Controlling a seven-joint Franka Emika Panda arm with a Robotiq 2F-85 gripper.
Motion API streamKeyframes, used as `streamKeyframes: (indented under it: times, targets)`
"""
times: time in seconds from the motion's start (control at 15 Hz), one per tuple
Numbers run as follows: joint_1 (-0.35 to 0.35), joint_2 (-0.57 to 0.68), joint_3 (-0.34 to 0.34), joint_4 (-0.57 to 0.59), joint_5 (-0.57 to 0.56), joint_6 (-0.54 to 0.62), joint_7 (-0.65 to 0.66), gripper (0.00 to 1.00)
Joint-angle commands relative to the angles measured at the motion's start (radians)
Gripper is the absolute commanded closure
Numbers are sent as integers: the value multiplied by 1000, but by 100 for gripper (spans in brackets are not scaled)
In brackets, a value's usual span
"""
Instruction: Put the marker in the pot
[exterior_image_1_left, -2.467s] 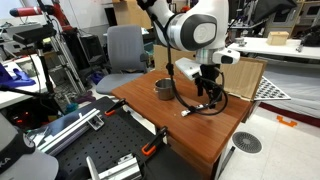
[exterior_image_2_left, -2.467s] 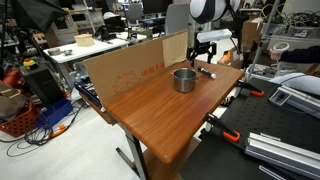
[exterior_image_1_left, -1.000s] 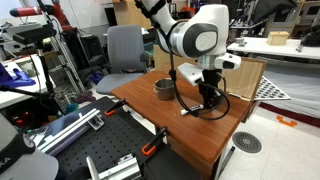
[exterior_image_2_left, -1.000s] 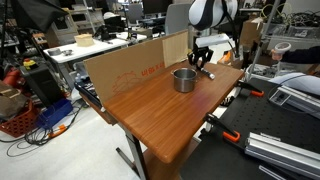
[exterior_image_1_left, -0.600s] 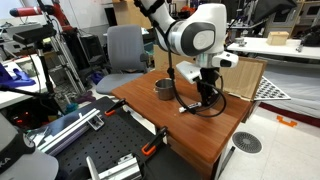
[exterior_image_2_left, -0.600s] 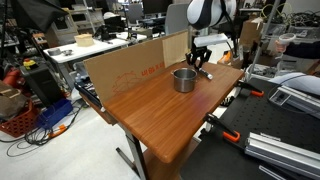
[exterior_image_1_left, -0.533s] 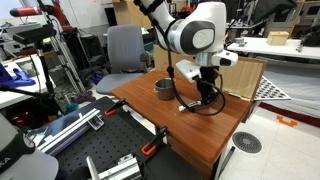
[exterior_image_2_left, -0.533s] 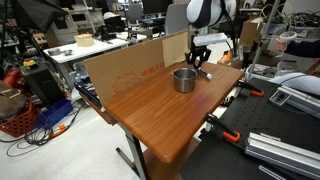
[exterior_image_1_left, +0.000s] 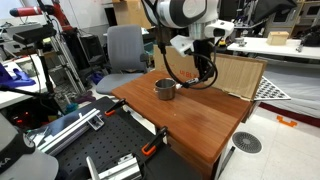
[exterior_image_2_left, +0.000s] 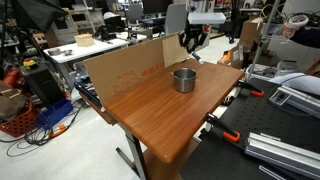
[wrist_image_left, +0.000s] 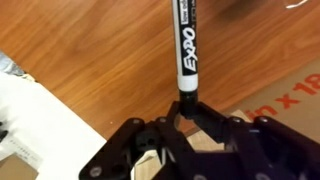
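Note:
Next, my gripper lets go of the marker inside the grey metal pot (exterior_image_1_left: 165, 87) that stands upright on the wooden table.
The marker (wrist_image_left: 185, 45), white-bodied with white "EXPO" lettering on a black label and a black end, sticks straight out from my gripper (wrist_image_left: 187, 108) in the wrist view. The jaws are shut on its black end. In both exterior views the gripper (exterior_image_1_left: 205, 74) (exterior_image_2_left: 190, 42) hangs well above the wooden table, near the cardboard sheet. There the marker can be seen as a small white-and-black stick held in the gripper. The grey metal pot (exterior_image_1_left: 164, 89) (exterior_image_2_left: 184, 79) stands upright on the table, below and to one side of the gripper. The wrist view does not show the pot.
A brown cardboard sheet (exterior_image_1_left: 240, 75) (exterior_image_2_left: 125, 68) stands along one edge of the wooden table (exterior_image_1_left: 200, 120) (exterior_image_2_left: 160, 115). A grey office chair (exterior_image_1_left: 124, 48) sits behind the table. Metal rails and clamps (exterior_image_2_left: 265, 140) lie beside it.
The gripper has risen from the tabletop with the marker in it and moved up beside the cardboard sheet. The pot has not moved.

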Motion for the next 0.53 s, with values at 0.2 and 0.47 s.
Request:
streamKeyframes:
  times: [0.2, 0.47]
  targets:
    - [129, -171, -50, -140, -133, 143, 216, 94]
    - [206, -199, -91, -198, -276, 256, 391, 94]
